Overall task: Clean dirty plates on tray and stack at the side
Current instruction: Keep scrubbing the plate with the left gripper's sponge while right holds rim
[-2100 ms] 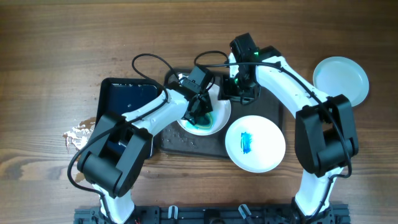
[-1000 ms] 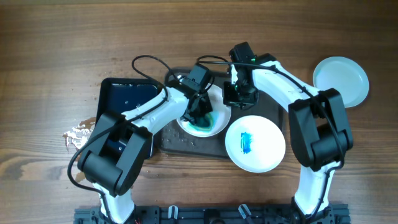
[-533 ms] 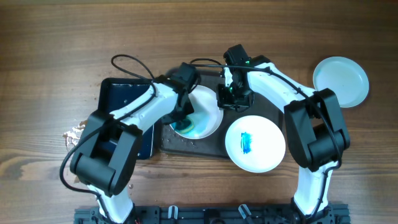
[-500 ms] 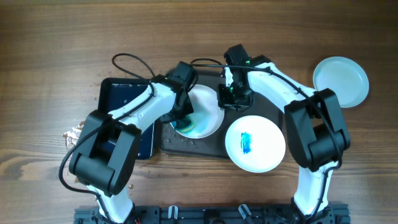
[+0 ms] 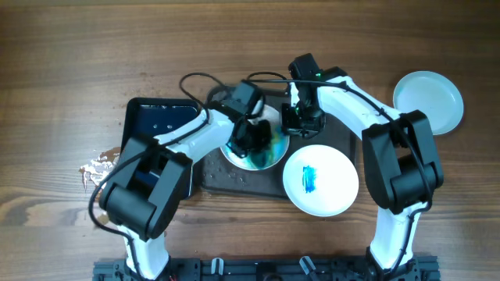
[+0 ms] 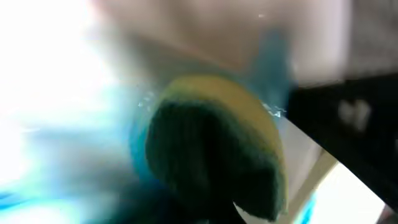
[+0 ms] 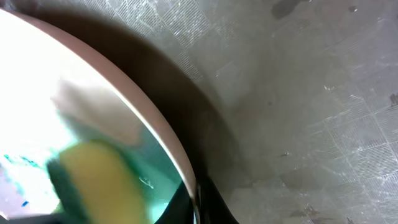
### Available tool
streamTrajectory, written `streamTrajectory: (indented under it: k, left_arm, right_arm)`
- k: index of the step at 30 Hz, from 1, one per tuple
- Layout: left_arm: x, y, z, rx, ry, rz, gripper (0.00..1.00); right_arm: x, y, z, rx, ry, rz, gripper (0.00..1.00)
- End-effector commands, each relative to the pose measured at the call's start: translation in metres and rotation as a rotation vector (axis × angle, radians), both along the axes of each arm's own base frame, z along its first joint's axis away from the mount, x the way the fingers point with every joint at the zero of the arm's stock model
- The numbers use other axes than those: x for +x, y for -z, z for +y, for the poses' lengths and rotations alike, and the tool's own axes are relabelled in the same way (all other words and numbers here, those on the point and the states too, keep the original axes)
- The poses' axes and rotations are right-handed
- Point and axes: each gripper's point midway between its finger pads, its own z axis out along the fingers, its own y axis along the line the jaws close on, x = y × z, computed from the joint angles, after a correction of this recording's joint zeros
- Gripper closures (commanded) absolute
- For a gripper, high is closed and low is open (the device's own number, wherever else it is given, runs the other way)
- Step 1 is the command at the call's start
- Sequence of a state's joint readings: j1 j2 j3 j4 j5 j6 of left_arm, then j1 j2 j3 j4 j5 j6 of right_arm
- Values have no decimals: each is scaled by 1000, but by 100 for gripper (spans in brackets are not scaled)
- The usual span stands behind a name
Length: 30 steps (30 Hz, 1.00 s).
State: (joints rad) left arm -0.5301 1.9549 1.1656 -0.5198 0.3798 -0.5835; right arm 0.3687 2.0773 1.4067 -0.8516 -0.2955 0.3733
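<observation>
I should release the yellow-and-green sponge from my left gripper in the smaller glossy black tray [image 5: 166, 157], towards the dark tray's side.
A white plate [image 5: 269, 154] smeared blue-green lies on the dark tray [image 5: 340, 134]. My left gripper [image 5: 251, 139] is shut on a yellow-and-green sponge [image 6: 211, 155] and presses it onto this plate; the left wrist view is blurred. My right gripper [image 5: 300, 122] is shut on the plate's right rim [image 7: 158, 124], one dark fingertip on each side of the rim [image 7: 198, 202]. The sponge [image 7: 99, 180] shows inside the plate in that view too. A second plate [image 5: 319, 179] with a blue smear sits at the tray's front right edge. A clean plate [image 5: 427, 101] rests on the table at the far right.
A smaller glossy black tray [image 5: 160, 125] lies left of the dark tray, partly under my left arm. A shiny puddle of water lies on the wood at the far left. Cables loop above the tray's back edge [image 5: 195, 78].
My left gripper has swept the sponge from the plate's left side toward its right. The plate and my right gripper have shifted slightly right with it.
</observation>
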Motion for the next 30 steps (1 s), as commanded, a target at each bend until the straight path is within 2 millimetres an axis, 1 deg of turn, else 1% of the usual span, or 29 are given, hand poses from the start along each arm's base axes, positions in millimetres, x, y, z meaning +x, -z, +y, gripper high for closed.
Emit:
streamTrajectory:
  k: [1, 2, 3, 5, 7, 8, 9, 11, 12, 13, 14, 17, 18, 19, 20, 22, 25, 27, 29, 30]
  left_arm:
    - [4, 44, 130, 505, -371, 48, 96]
    - [0, 43, 146, 561, -405, 62, 96]
    - [-4, 42, 156, 598, -421, 79, 96]
    - [-8, 41, 159, 614, -418, 93, 96]
    - [-11, 42, 152, 603, -353, 91, 96]
    - [-11, 43, 138, 550, -266, 84, 96]
    - [-12, 44, 116, 462, -157, 77, 96]
    - [-14, 42, 76, 301, -8, 58, 96]
    - [-17, 36, 45, 162, 92, 37, 96]
    - [-18, 24, 6, -13, 174, 3, 96]
    - [-15, 15, -14, -107, 198, -21, 96]
    - [-6, -6, -43, -279, 241, -82, 96]
    - [-3, -8, -46, -290, 244, -101, 96]
    - [3, -7, -44, -274, 231, -122, 96]
    - [12, 0, -32, -209, 164, -121, 96]
    - [27, 16, 2, -61, 14, -104, 96]
    - [41, 32, 66, 143, -169, -73, 96]
    - [48, 33, 94, 192, -233, -65, 96]
    - [54, 30, 110, 209, -263, -76, 96]
    - [59, 28, 121, 236, -288, -89, 96]
  right_arm:
    - [-6, 16, -9, -61, 15, 28, 95]
    - [-6, 16, -9, -61, 15, 27, 96]
    - [-6, 16, -9, -60, 15, 26, 95]
    - [-5, 16, -9, -60, 16, 26, 95]
    - [-6, 16, -9, -60, 15, 26, 95]
    - [-6, 16, -9, -60, 15, 26, 95]
    - [-5, 16, -9, -60, 15, 26, 96]
    - [-6, 16, -9, -60, 15, 26, 95]
    - [-6, 16, -9, -60, 15, 26, 95]
    - [-6, 16, -9, -61, 15, 28, 95]
    - [-6, 16, -9, -61, 14, 30, 95]
    - [-7, 16, -9, -63, 12, 32, 95]
    - [-7, 16, -9, -62, 12, 32, 96]
    - [-8, 16, -10, -63, 12, 34, 96]
    - [-8, 16, -10, -64, 11, 36, 95]
    - [-9, 16, -10, -65, 3, 38, 95]
    - [-11, 16, -11, -68, -10, 42, 95]
    - [-11, 16, -11, -68, -10, 43, 95]
    - [-11, 16, -11, -68, -10, 44, 95]
    - [-11, 16, -11, -68, -10, 44, 95]
